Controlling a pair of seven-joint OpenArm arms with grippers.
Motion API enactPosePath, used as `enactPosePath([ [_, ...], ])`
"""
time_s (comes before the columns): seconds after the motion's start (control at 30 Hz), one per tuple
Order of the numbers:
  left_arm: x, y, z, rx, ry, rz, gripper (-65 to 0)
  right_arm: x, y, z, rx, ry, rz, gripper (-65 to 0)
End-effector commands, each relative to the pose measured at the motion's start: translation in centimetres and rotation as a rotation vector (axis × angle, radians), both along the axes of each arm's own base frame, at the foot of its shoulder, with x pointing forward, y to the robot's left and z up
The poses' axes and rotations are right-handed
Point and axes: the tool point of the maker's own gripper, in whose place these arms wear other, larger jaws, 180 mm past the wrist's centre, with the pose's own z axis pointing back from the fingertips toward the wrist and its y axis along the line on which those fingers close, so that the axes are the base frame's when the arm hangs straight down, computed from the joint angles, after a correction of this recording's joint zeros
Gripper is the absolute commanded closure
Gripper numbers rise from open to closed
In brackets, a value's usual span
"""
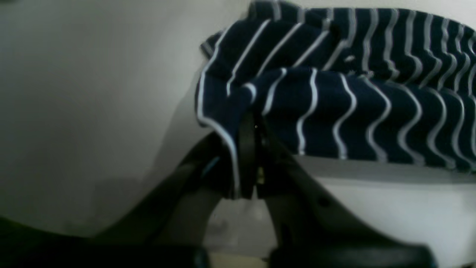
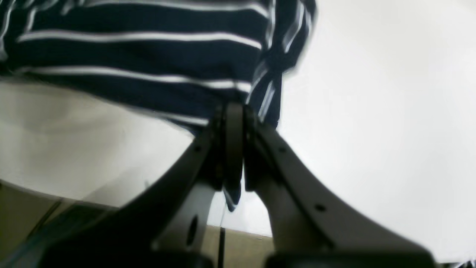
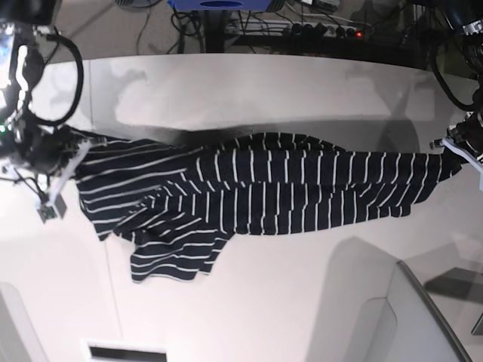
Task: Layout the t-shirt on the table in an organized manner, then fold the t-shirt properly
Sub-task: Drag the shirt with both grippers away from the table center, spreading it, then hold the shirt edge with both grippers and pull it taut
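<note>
Next, I let go of the t-shirt's end in my right gripper at the white table's near edge (image 3: pixel 96 54) (image 2: pixel 204 221), close to the cables.
The t-shirt (image 3: pixel 256 188), dark navy with thin white stripes, is stretched sideways across the white table (image 3: pixel 249 98), its body rumpled and one part hanging toward the far side. My left gripper (image 3: pixel 456 147) holds its right end in the base view. Up close, this gripper (image 1: pixel 253 126) is shut on a bunched edge of the fabric (image 1: pixel 353 111). My right gripper (image 3: pixel 75 147) holds the opposite end. In the right wrist view its jaws (image 2: pixel 234 115) are pressed together on the cloth (image 2: pixel 130 48), with a scrap of fabric poking out below them.
Cables and a power strip (image 3: pixel 324 30) lie beyond the table's near edge. A grey raised panel (image 3: pixel 423 317) stands at the far left corner. A dark slot (image 3: pixel 124 352) is at the far edge, and a thin seam (image 3: pixel 89 83) crosses the table's right side.
</note>
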Motion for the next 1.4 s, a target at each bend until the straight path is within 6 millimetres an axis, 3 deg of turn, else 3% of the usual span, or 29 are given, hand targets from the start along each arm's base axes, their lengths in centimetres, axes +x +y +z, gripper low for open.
enactPosePath([
  [0.0,0.6,0.2,1.9,0.037,-0.048,-0.022,0.0,-0.1,-0.5,0.8,-0.011,-0.031,-0.004,-0.6],
  [0.17,-1.3,-0.7,1.9,0.073,-0.017,-0.062,0.0,-4.0,-1.2,-1.1,-0.015,0.051,-0.033,-0.6],
  [0.33,-4.4,-0.6,-0.1,0.053,0.058,-0.034,0.0,-7.1,-1.0,-2.8,0.019,0.086,-0.069,-0.6],
  [0.47,-5.5,-0.5,-0.9,0.054,0.087,-0.023,0.0,-8.5,-0.9,-3.4,0.022,0.11,-0.069,-0.6],
  [0.7,-7.8,1.1,-2.7,0.209,0.206,0.015,0.0,-11.0,-1.2,-5.0,0.022,0.188,-0.082,-0.6],
  [0.9,-7.2,-1.4,-4.1,0.214,0.196,-0.061,0.0,-12.3,-1.6,-8.2,0.057,0.29,-0.128,-1.1],
  [1.0,-7.2,-1.6,-4.2,0.207,0.194,-0.058,0.0,-12.7,-1.1,-8.6,0.075,0.302,-0.143,-2.0],
  [1.07,-7.2,-1.7,-4.2,0.205,0.194,-0.057,0.0,-13.0,-1.1,-8.6,0.073,0.322,-0.143,-6.9],
  [1.27,-7.2,-1.6,-4.2,0.207,0.192,-0.058,0.0,-11.8,-2.6,-6.3,0.054,0.239,-0.206,-38.6],
  [1.37,-7.1,-1.7,-4.2,0.205,0.189,-0.057,0.0,-9.3,-3.1,-5.4,0.057,0.166,-0.215,-42.8],
])
